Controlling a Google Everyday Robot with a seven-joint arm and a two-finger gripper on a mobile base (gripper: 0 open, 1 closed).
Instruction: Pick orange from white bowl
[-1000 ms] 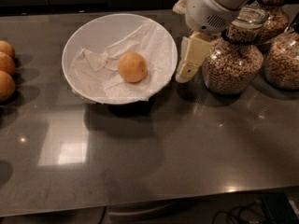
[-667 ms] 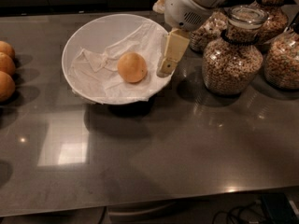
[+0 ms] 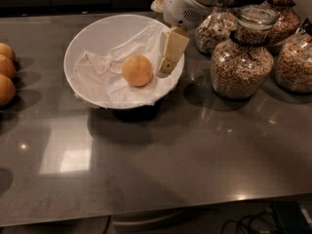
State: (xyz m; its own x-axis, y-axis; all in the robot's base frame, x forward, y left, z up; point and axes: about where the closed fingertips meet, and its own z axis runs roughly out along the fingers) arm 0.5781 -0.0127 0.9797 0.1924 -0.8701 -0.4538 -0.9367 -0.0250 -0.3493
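The gripper should next reach into the white bowl from the side of the glass jars and close around the orange's middle [image 3: 139,70].
The orange [image 3: 137,70] lies on crumpled white paper in the white bowl [image 3: 100,35], a little right of the bowl's middle. The bowl stands on the dark counter at the upper left of centre. My gripper [image 3: 168,61] hangs from the white arm at the top of the view. It is over the right inner side of the bowl, just right of the orange and a short gap from it. It holds nothing that I can see.
Three similar fruits [image 3: 6,68] cluster at the counter's left edge. Several glass jars of cereal [image 3: 241,55] stand right of the bowl, close behind the arm. The counter's front edge [image 3: 156,206] runs along the bottom.
My gripper has moved left, from in front of the cereal jars to over the bowl's right side, close to the orange. The orange and the bowl have not moved.
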